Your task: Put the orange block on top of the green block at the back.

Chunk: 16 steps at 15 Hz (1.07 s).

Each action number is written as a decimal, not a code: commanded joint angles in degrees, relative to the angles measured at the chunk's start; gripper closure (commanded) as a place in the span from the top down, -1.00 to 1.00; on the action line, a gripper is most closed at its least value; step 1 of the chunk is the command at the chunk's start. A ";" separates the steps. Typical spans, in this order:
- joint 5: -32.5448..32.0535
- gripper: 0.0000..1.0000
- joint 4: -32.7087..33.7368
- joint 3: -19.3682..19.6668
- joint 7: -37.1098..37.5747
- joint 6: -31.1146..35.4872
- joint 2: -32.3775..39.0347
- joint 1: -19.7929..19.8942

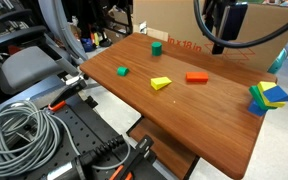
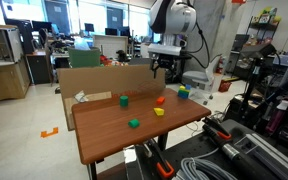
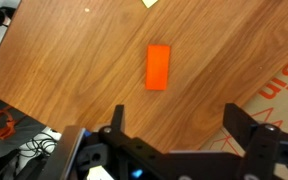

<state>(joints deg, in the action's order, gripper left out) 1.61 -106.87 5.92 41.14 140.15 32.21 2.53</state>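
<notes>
I should next move my gripper to the orange block's end farther from the yellow wedge (image 1: 202, 77) (image 3: 157, 79) and close it there across the block's narrow width.
The orange block (image 1: 196, 77) lies flat on the wooden table (image 1: 184, 110); it also shows in an exterior view (image 2: 161, 100) and in the wrist view (image 3: 158, 67). The green block at the back (image 1: 156, 47) stands near the cardboard box, also seen in an exterior view (image 2: 124, 101). My gripper (image 1: 221, 42) hangs well above the table, near the orange block's back side, also visible in an exterior view (image 2: 164, 68). In the wrist view the gripper (image 3: 177, 125) is open and empty, with the orange block ahead of its fingers.
A second green block (image 1: 122, 71) and a yellow wedge (image 1: 161, 83) lie on the table. A pile of blue, yellow and green blocks (image 1: 267, 97) sits at one edge. A cardboard box (image 1: 184, 25) stands behind the table. Cables lie on the floor (image 1: 24, 135).
</notes>
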 commanded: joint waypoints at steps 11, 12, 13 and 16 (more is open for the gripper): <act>-1.34 1.00 16.37 5.80 2.15 -12.15 17.73 -6.24; -1.46 1.00 17.06 6.12 2.37 -13.01 18.48 -6.26; -1.66 1.00 17.75 6.48 2.67 -14.03 19.33 -6.31; -2.24 1.00 19.50 7.04 3.04 -16.28 21.32 -6.58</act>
<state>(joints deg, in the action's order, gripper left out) 1.25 -91.30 11.68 42.29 127.63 50.50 -3.08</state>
